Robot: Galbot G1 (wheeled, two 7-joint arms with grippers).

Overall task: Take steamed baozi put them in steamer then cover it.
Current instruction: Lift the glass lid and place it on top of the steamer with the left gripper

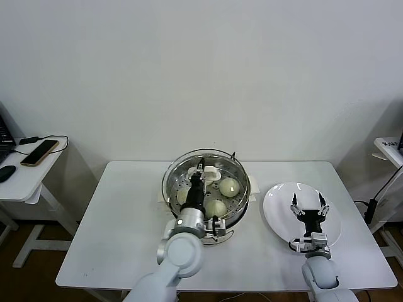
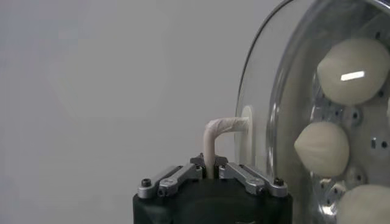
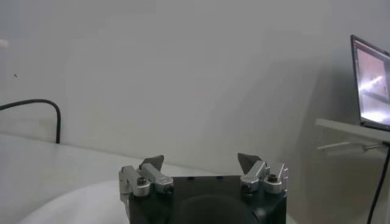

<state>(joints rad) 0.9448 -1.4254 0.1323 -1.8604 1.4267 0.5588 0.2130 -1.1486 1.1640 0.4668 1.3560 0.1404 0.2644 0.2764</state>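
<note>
My left gripper has the clear glass lid. It will let go of the lid on the steamer's round rim (image 1: 208,188), covering the baozi.
The steamer (image 1: 173,171) stands at the middle of the white table. Three baozi (image 1: 216,207) show inside it, two of them right of my arm (image 1: 229,186). The clear glass lid (image 1: 239,168) lies over the basket; I cannot tell if it rests fully on the rim. My left gripper (image 1: 200,168) is shut on the lid's cream handle (image 2: 211,137). In the left wrist view the lid (image 2: 259,91) fills one side, with baozi (image 2: 350,70) behind the glass. My right gripper (image 1: 308,207) is open and empty above the white plate (image 1: 277,207).
A side table (image 1: 19,179) at the left holds a phone (image 1: 39,152) and a cable. A shelf with a laptop (image 3: 372,82) stands at the right. The plate (image 3: 79,204) bears nothing I can see.
</note>
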